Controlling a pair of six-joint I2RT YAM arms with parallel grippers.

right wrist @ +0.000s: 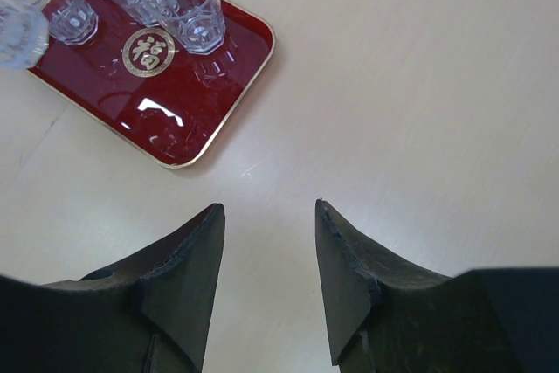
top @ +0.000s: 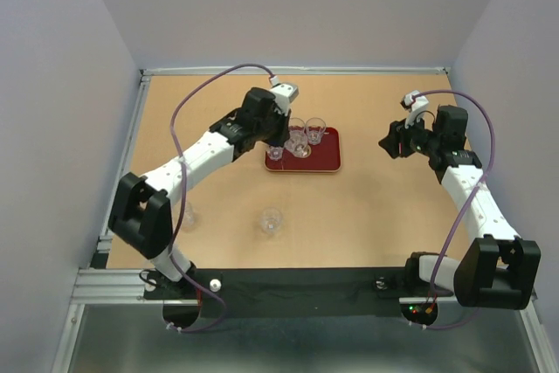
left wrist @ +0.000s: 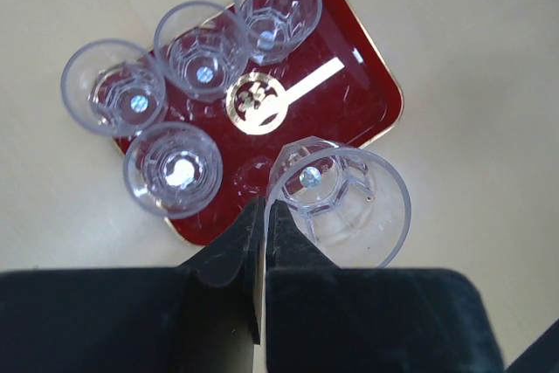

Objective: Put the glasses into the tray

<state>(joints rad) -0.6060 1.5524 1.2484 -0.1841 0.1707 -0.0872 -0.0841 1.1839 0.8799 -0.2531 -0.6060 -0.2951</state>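
My left gripper will put the held glass down on the tray [top: 295, 152] [left wrist: 248, 148] between the near-corner glass and the gold emblem.
The dark red tray [top: 327, 156] lies mid-table, with its gold emblem [left wrist: 254, 103] showing in the left wrist view. Several clear glasses [left wrist: 203, 62] stand on the tray [left wrist: 349, 93], one [left wrist: 172, 169] at its near corner. My left gripper [left wrist: 265, 203] is shut on the rim of another glass [left wrist: 349, 207] and holds it over the tray's near edge. In the top view the left gripper [top: 281, 139] is at the tray's left end. My right gripper [right wrist: 266, 207] is open and empty above bare table, right of the tray [right wrist: 201, 102]; it also shows in the top view [top: 389, 141].
One loose glass [top: 272, 220] stands on the table in front of the tray. Another faint glass [top: 188, 214] seems to stand beside the left arm's base. Walls close the table on three sides.
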